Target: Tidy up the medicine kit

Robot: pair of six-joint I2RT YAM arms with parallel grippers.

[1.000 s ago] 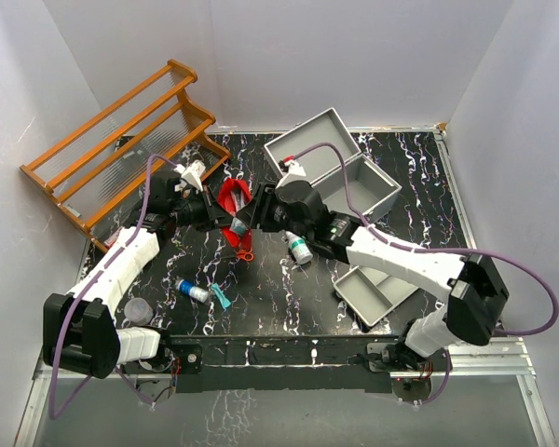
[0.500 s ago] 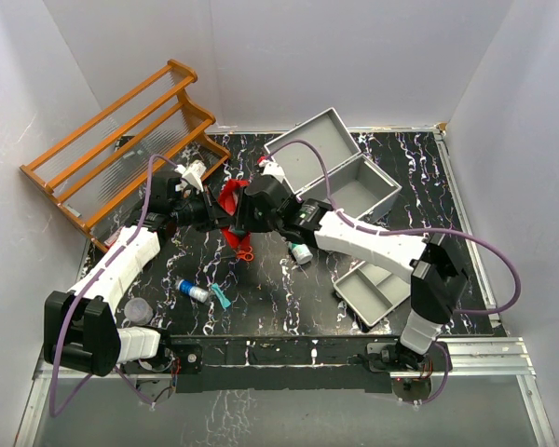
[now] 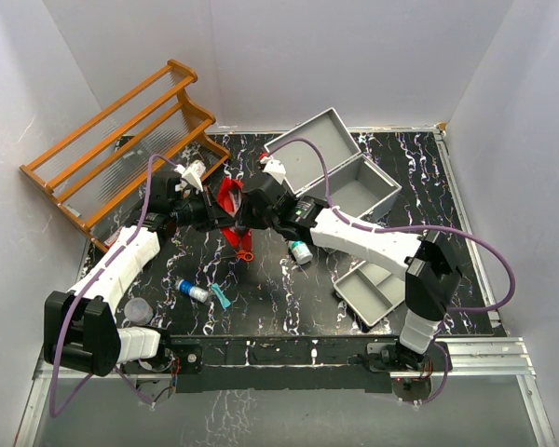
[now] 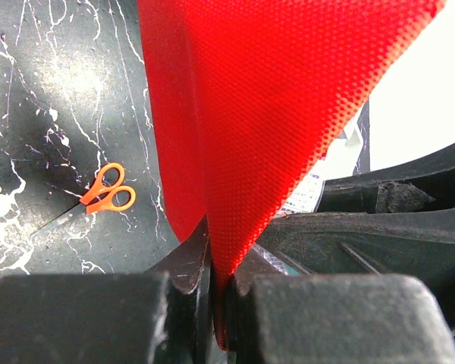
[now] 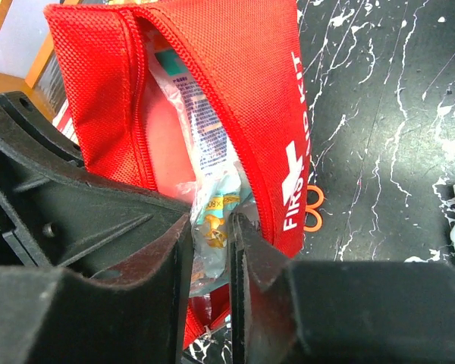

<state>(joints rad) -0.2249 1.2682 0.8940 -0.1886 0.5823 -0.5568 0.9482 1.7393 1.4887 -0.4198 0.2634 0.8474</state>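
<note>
The clear plastic packet is bunched up at the pouch's narrow opening, so next my right gripper lets go of the packet and grips the pouch's front rim (image 5: 258,201) to spread the pouch's opening.
The medicine kit (image 3: 359,189), a light-grey metal case, stands open at the back right, its lid (image 3: 309,144) leaning back. Both grippers meet at a red zip pouch (image 3: 231,198) printed "FIRST AID KIT", held above the table left of the case. My left gripper (image 4: 218,273) is shut on the pouch's red fabric (image 4: 258,114). My right gripper (image 5: 211,250) is at the pouch's open mouth (image 5: 243,83), shut on a clear plastic packet (image 5: 212,212) with a teal and yellow print that sits partly inside. In the top view the left gripper (image 3: 214,216) and right gripper (image 3: 246,216) nearly touch.
Orange scissors (image 3: 245,250) lie under the pouch. A white bottle with a green band (image 3: 300,250) lies to their right. A grey tray (image 3: 368,293) sits front right. A blue tube (image 3: 194,292), a teal item (image 3: 222,298) and a grey cap (image 3: 138,310) lie front left. A wooden rack (image 3: 121,149) stands back left.
My right gripper has moved left with the packet, up to the mouth of the red pouch. The left gripper has kept hold of the pouch almost in place.
</note>
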